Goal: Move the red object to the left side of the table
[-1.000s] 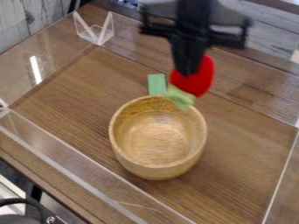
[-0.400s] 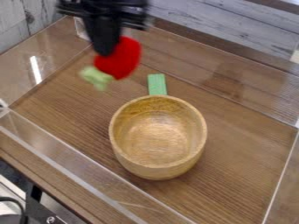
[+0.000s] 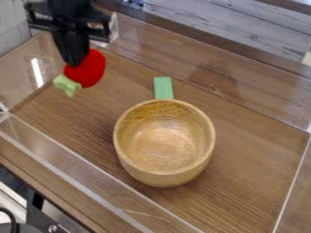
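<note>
The red object will drop from my gripper on the bare table [image 3: 101,81] between green block and acrylic side.
The red object [image 3: 86,69] is a small rounded bright-red toy with a light-green stem end [image 3: 65,86] pointing down-left. It hangs above the left part of the brown wood-grain table [image 3: 243,100], held from above by my dark gripper [image 3: 78,56], which is shut on its top. The gripper's body and arm rise out of the frame's upper left. The fingertips are partly hidden by the toy.
A wooden bowl [image 3: 165,141] stands in the middle front. A flat green rectangular block [image 3: 163,87] lies just behind it. Low clear acrylic walls [image 3: 49,50] border the table on all sides.
My gripper has carried the red object from above the bowl's far rim leftward across the table to the left side. The bowl and green block have not moved.
</note>
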